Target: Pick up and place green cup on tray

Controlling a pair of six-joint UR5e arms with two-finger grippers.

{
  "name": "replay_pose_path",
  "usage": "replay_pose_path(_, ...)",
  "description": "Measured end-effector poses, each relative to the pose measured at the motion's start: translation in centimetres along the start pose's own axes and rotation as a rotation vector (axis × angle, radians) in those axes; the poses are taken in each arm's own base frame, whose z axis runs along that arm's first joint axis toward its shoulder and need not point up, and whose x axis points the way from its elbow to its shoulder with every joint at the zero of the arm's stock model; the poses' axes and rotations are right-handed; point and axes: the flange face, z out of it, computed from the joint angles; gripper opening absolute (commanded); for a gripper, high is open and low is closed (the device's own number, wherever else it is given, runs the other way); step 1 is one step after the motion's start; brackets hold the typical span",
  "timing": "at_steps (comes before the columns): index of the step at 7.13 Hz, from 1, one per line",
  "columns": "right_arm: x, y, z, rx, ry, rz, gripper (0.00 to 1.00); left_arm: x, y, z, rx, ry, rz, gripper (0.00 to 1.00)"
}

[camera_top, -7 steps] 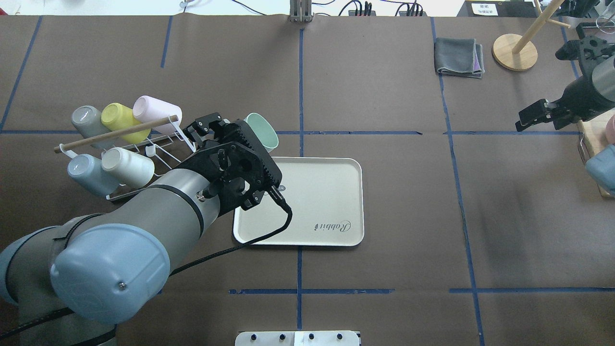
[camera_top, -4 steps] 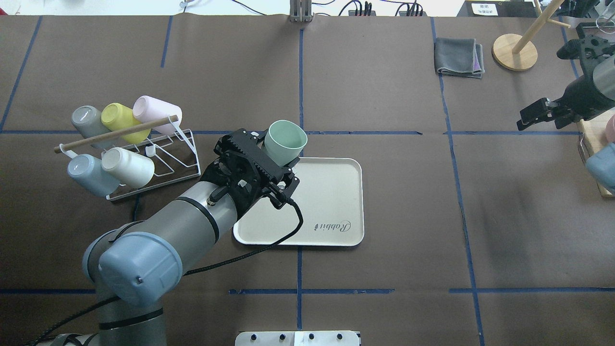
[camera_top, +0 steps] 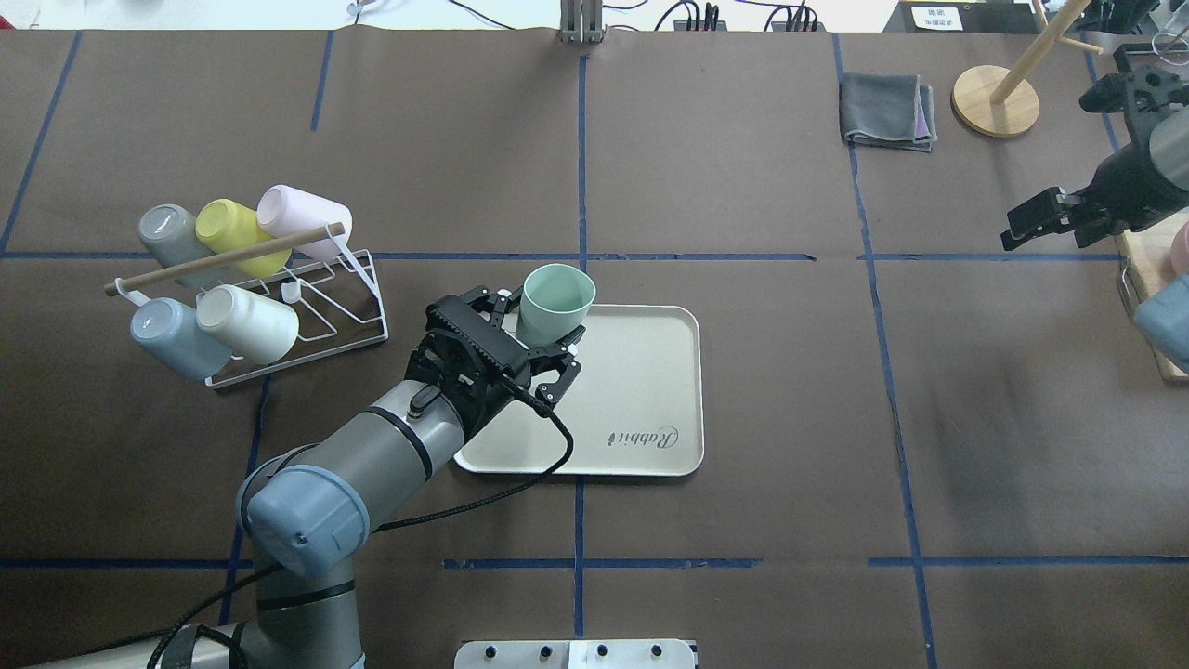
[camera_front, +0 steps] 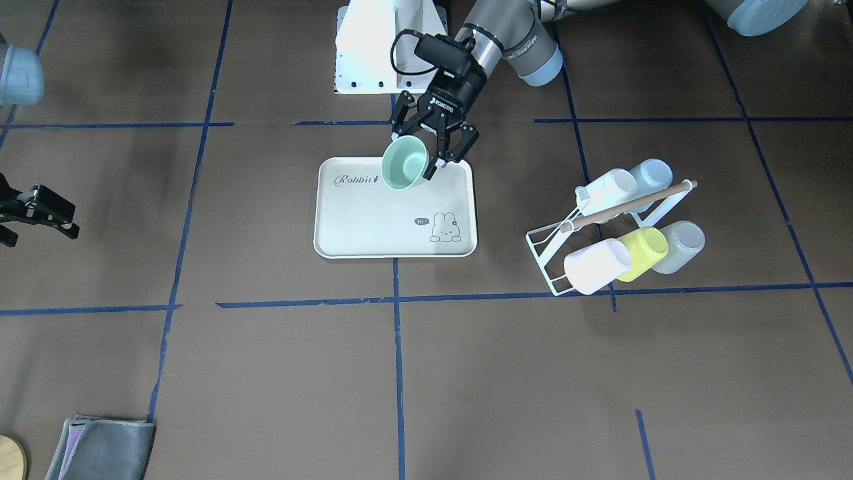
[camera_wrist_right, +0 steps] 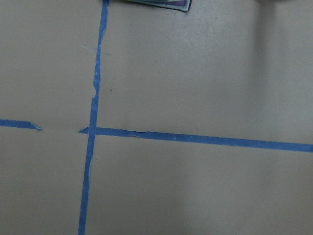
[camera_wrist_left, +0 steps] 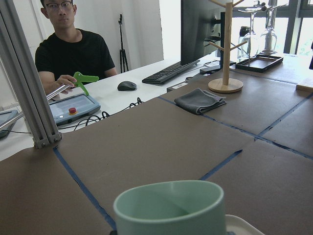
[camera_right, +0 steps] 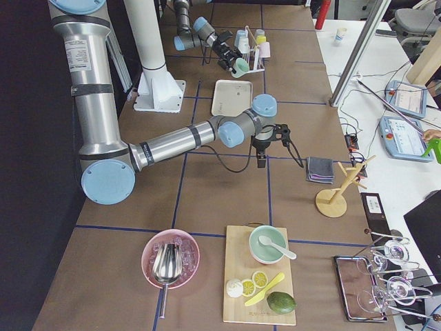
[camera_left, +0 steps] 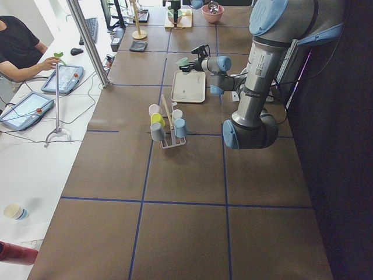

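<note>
I need to use my left gripper to set the green cup down on the tray (camera_front: 398, 203), between the Rabbit script and the bunny drawing.
My left gripper (camera_top: 531, 327) is shut on the pale mint-green cup (camera_top: 555, 294) and holds it tilted a little above the cream tray (camera_top: 641, 372), near the middle of its length. In the front view the cup (camera_front: 404, 164) hangs between the fingers over the tray (camera_front: 373, 227) beside the "Rabbit" script. The left wrist view shows the cup's rim (camera_wrist_left: 171, 205) close below, with a sliver of tray rim (camera_wrist_left: 239, 223) beside it. My right gripper (camera_top: 1020, 229) is open and empty, far off at the table's right side.
A white wire rack (camera_top: 316, 311) with several cups, among them a yellow-green one (camera_top: 228, 232) and a pale blue one (camera_top: 172, 334), stands left of the tray. A folded grey cloth (camera_top: 887, 110) and a wooden stand (camera_top: 994, 100) are at the far right.
My left arm has carried the green cup from beside the rack to the right, over the middle of the tray, and still holds it tilted. The right arm has barely moved.
</note>
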Motion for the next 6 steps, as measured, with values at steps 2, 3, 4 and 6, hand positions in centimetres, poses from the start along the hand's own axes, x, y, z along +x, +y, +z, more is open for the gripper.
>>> replay_pose_path(2,0.1,0.0,0.0,-0.001,0.000,0.002,1.00,0.1,4.4,1.2,0.049,-0.029,-0.027,0.35)
replay_pose_path(3,0.1,0.0,0.0,0.000,0.000,0.002,1.00,0.7,5.5,1.6,0.060,-0.047,-0.032,0.36)
replay_pose_path(4,0.1,0.0,-0.1,0.000,0.000,0.003,1.00,1.4,6.2,1.9,0.062,-0.058,-0.032,0.36)
replay_pose_path(6,0.1,0.0,-0.1,0.000,0.000,0.003,1.00,3.0,7.4,2.9,0.064,-0.091,-0.029,0.36)
